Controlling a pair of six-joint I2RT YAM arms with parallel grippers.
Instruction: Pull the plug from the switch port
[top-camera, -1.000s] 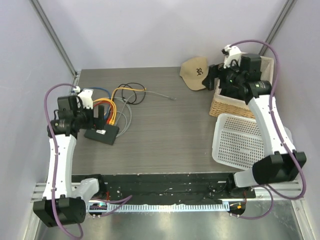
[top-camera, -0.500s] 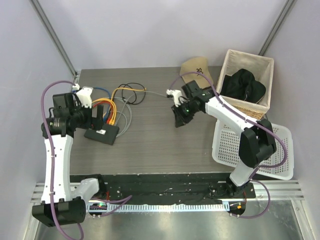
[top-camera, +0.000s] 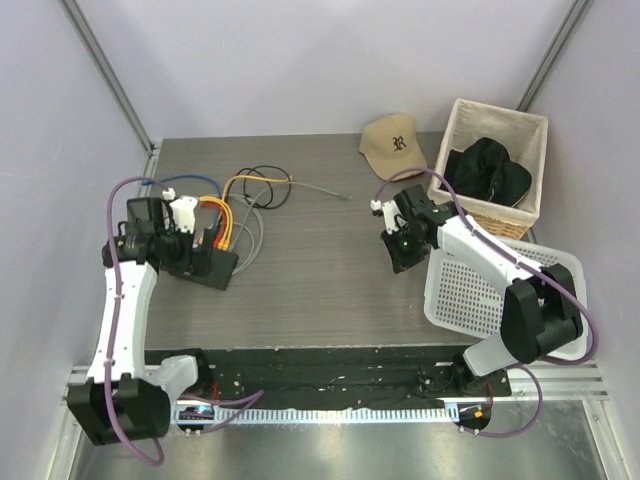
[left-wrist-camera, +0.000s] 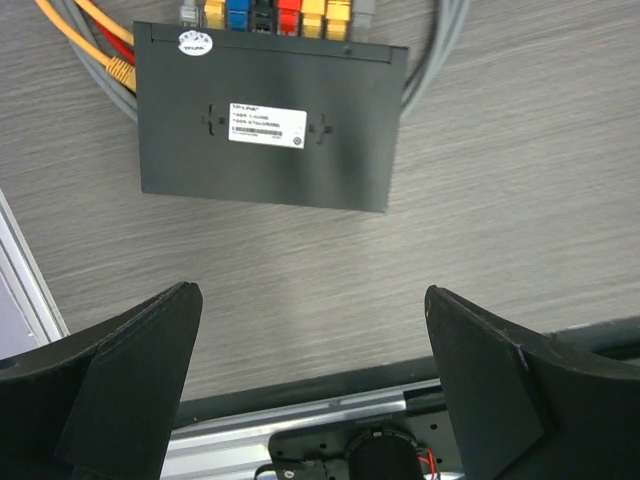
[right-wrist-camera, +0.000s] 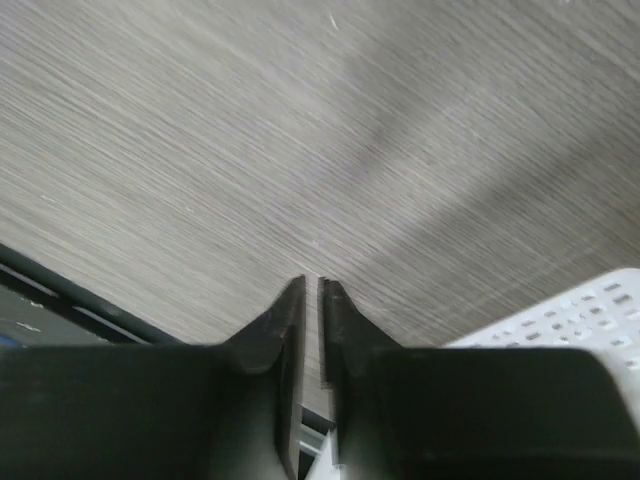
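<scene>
Next, I grab the black switch with my left gripper by the middle of its near edge (top-camera: 198, 281) (left-wrist-camera: 265, 201), the plain side opposite the plugs.
The switch (left-wrist-camera: 270, 130), a flat black box with a white label, lies on the table's left side (top-camera: 216, 271). A row of coloured plugs (left-wrist-camera: 275, 14) sits in the ports along its far edge, with orange, blue and grey cables (top-camera: 236, 205) trailing away. My left gripper (left-wrist-camera: 310, 292) hovers open above the table just on the near side of the switch, and in the top view my left gripper (top-camera: 193, 250) covers part of it. My right gripper (right-wrist-camera: 312, 283) hangs over bare table right of centre (top-camera: 398, 252), its jaws all but closed with nothing between them.
A tan cap (top-camera: 395, 144) lies at the back. A wicker basket (top-camera: 456, 135) holding a black garment (top-camera: 487, 170) stands at the back right. A white perforated tray (top-camera: 500, 292) lies in front of it, close beside the right gripper. A loose grey cable (top-camera: 322, 188) crosses the middle.
The right arm swung out of the basket to the table's middle and its jaws closed. The left gripper shifted slightly toward the near edge over the switch, staying open.
</scene>
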